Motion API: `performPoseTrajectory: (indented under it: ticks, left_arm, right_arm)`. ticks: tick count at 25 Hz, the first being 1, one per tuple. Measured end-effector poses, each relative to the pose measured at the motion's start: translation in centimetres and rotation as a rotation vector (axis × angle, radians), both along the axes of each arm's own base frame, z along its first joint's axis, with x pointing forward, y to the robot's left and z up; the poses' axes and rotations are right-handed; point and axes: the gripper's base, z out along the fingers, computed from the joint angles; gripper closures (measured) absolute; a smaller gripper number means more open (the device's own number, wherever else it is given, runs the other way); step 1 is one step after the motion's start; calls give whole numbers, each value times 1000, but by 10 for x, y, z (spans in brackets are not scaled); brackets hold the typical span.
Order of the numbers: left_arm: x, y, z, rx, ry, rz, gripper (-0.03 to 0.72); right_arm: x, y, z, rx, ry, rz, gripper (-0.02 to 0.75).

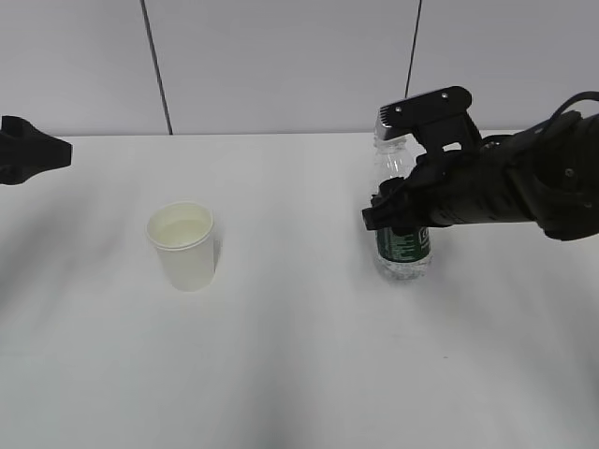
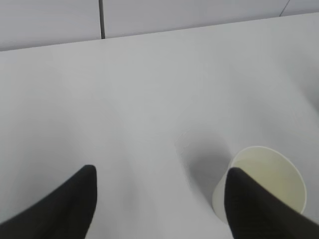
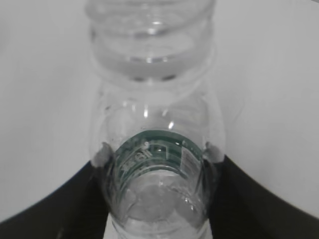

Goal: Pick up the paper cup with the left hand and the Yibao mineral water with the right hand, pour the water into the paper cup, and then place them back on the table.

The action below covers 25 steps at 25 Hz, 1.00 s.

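The robot's right gripper will set the Yibao mineral water down on the bare white tabletop a bit nearer the paper cup (image 1: 344,267).
The paper cup (image 1: 183,245) stands upright on the table (image 1: 299,365), left of centre, its cream inside showing. My left gripper (image 1: 58,153) is open and empty at the far left, well apart from the cup. In the left wrist view the left gripper (image 2: 160,173) hangs over bare table and the cup (image 2: 271,172) sits beside and partly behind its right finger (image 2: 249,204). The Yibao mineral water (image 1: 404,247) stands upright at the right. My right gripper (image 1: 397,220) is shut on its body above the green label. In the right wrist view both fingers press the bottle (image 3: 154,99), with the gripper (image 3: 158,152) around it.
A grey panelled wall (image 1: 281,56) with dark vertical seams rises behind the table's far edge. White tabletop stretches between the cup and the bottle and in front of both.
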Motion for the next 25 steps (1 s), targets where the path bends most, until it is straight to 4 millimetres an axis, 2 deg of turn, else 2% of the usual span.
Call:
performPoseTrajectory:
  ticks: [13, 25]
  left_arm:
    - [0, 1, 0, 3, -1, 5, 200]
    - [1, 2, 0, 9, -4, 16, 200]
  right_arm:
    - [2, 1, 2, -17, -13, 17, 311]
    - [20, 9, 33, 69, -101, -15, 311]
